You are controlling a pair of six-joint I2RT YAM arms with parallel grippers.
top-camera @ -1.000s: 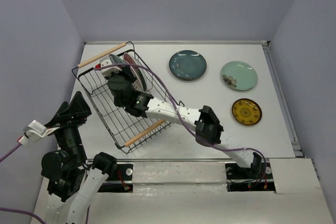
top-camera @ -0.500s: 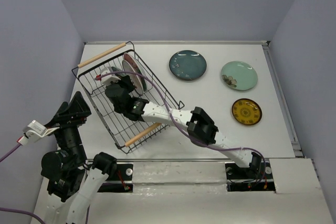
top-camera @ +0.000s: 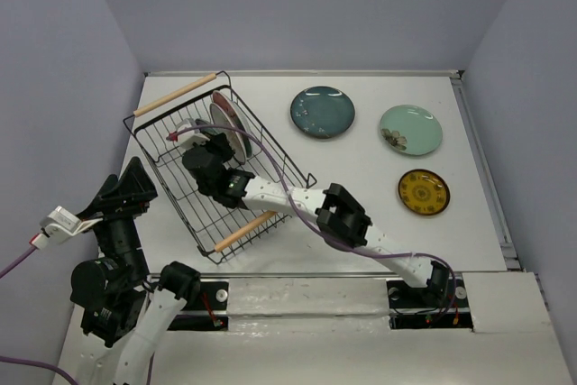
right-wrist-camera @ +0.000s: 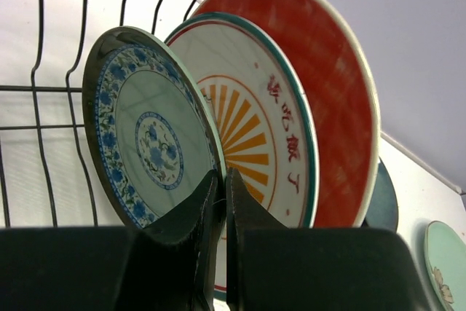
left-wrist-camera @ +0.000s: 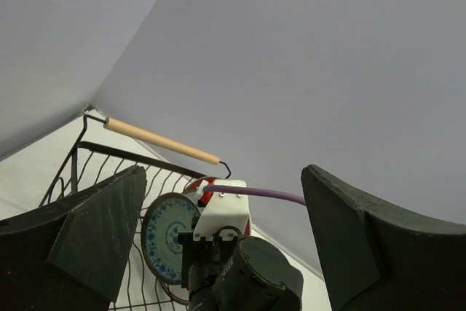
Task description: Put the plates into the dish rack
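My right gripper has the small patterned plate to set down. It will leave the plate standing in the rack (top-camera: 226, 143) (right-wrist-camera: 224, 169), close against the cream-orange plate's side.
The black wire dish rack (top-camera: 171, 178) stands at the left, skewed. Three plates stand on edge in it: the small teal patterned plate (right-wrist-camera: 149, 147), the cream-orange plate (right-wrist-camera: 269, 136) and the red plate (right-wrist-camera: 335, 92). My right gripper (right-wrist-camera: 224, 180) reaches into the rack (top-camera: 212, 139) and is shut on the patterned plate's lower rim. My left gripper (top-camera: 117, 200) is open and empty, raised near the rack's left side. The dark teal plate (top-camera: 322, 112), pale mint plate (top-camera: 410, 129) and small yellow plate (top-camera: 423, 192) lie flat on the table.
The rack's wooden handles sit at its far (top-camera: 176, 94) and near (top-camera: 248, 228) ends. My right arm's purple cable (top-camera: 270, 146) loops over the rack. In the left wrist view the right wrist (left-wrist-camera: 247, 274) stands in front of the patterned plate (left-wrist-camera: 166, 234).
My right gripper has moved down into the rack with the patterned plate, which now stands beside the cream-orange plate. The left arm has not moved.
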